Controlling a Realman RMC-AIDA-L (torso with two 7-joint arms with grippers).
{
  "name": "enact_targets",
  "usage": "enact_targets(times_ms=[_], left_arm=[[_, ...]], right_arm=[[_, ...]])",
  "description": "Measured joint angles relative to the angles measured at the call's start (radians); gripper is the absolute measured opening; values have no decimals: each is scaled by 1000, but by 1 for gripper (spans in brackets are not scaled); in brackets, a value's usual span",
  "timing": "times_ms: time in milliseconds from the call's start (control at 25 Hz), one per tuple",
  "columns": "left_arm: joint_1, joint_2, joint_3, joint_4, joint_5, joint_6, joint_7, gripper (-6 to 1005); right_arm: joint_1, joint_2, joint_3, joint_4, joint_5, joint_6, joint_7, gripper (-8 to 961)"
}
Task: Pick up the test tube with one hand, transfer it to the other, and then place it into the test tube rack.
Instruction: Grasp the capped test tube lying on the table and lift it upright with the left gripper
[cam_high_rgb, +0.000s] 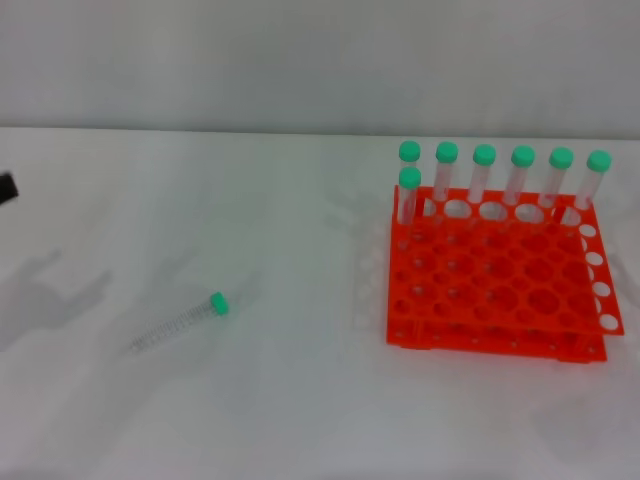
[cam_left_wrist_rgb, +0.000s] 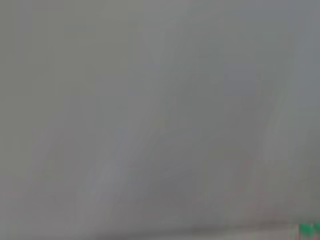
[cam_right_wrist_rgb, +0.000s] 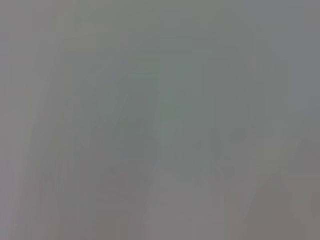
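Observation:
Next, my left gripper closes on the bottom end (cam_high_rgb: 144, 342) of the test tube that is lying down, so that its green cap end stays free for my right gripper.
The test tube (cam_high_rgb: 175, 325) lies on its side on the white table at the left of centre, its green cap (cam_high_rgb: 218, 303) pointing to the back right. The orange-red test tube rack (cam_high_rgb: 495, 335) stands at the right. Nothing grips the lying tube. A small black part (cam_high_rgb: 5, 188) at the far left edge of the head view seems to belong to my left arm, well away from the tube. My right gripper is out of view. The left wrist view shows only grey and a sliver of green (cam_left_wrist_rgb: 310, 229) at one corner. The right wrist view shows only grey.
Several green-capped tubes (cam_high_rgb: 484, 170) stand upright along the rack's back row, with one more (cam_high_rgb: 409, 195) in the row in front at its left end. A grey wall rises behind the table. A shadow (cam_high_rgb: 40, 290) falls on the table at the left.

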Motion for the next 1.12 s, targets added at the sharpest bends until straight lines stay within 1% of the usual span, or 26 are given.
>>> enact_targets(times_ms=[40,120,240,360,440,560,600,640,680,720,760,800,1000,1120], left_arm=[[-23,2,0,-67,53,27,-21,890],[-60,4,1,-153,156,71,-20,890],[-132,3,3,-269,353,120,24,890],[-205,-3,4,-330,531,127,86,889],[-252,-2,4,-329,645,127,121,889],[-302,-1,5,-301,764,124,181,889],[-310,-1,4,-284,782,124,196,888],[-324,-1,4,-239,797,122,218,888],[-324,-1,4,-239,797,122,218,887],[-329,0,4,-200,800,115,227,887],[-329,0,4,-200,800,115,227,886],[-335,6,3,-117,810,80,244,886],[-350,11,4,26,862,-30,281,883],[-357,20,4,110,907,-102,287,882]], right_arm=[[0,0,0,-1,0,1,0,828],[1,0,0,-1,0,1,0,828],[4,0,0,-8,0,2,0,828],[7,0,-2,-12,-3,2,0,828],[9,1,-4,-12,-6,2,0,828],[9,3,-7,-12,-7,2,0,828],[9,3,-8,-12,-7,2,1,828],[9,3,-9,-12,-7,2,2,828],[8,4,-10,-12,-7,2,4,828],[6,4,-10,-12,-8,2,6,828],[4,4,-11,-11,-8,1,7,827],[2,4,-12,-10,-8,-2,7,827],[-10,5,-20,-5,-8,-7,11,827],[-11,5,-22,0,-8,-7,12,827]])
